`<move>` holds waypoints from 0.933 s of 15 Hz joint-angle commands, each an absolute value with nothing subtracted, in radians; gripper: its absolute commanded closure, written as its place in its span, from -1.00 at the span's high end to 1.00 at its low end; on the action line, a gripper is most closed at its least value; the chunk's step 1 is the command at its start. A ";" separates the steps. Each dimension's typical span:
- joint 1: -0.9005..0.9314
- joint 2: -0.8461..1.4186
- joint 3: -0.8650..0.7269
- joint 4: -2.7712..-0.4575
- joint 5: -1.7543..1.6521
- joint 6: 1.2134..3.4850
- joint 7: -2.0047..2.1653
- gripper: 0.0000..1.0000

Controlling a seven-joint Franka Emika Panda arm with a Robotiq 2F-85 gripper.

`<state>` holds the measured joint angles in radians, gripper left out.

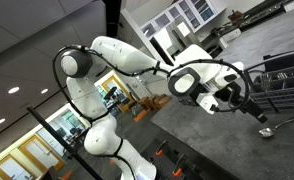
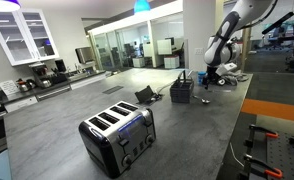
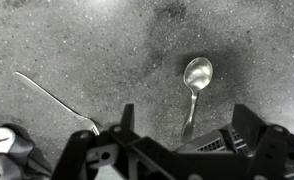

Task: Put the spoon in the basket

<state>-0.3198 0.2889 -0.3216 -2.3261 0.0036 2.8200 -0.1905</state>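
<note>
I need to move my gripper to the spoon next and grab the spoon's handle [image 1: 279, 126] [image 3: 192, 108] close to its bowl.
The spoon [image 3: 195, 88] is small and shiny and lies flat on the speckled grey counter, bowl away from me and handle toward me. My gripper [image 3: 187, 128] is open and empty. Its two dark fingers stand either side of the handle's end, above the counter. In an exterior view the gripper [image 1: 254, 110] hangs just above a shiny glint that is the spoon [image 1: 270, 130]. The dark wire basket [image 1: 287, 78] stands close behind. It also shows in an exterior view [image 2: 181, 90], beside the gripper [image 2: 209, 78]. The spoon is plain to see there.
A silver fork [image 3: 57, 100] lies on the counter left of the spoon. A black and chrome toaster [image 2: 117, 135] stands on the near counter. A small dark object [image 2: 147, 96] lies near the basket. A dark grille [image 3: 212, 142] shows under the gripper.
</note>
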 commanded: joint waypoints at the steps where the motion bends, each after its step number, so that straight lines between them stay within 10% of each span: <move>1: -0.342 0.329 -0.281 -2.286 0.028 2.815 -0.178 1.00; 14: -0.416 0.532 -0.176 -2.109 0.122 2.861 -0.182 1.00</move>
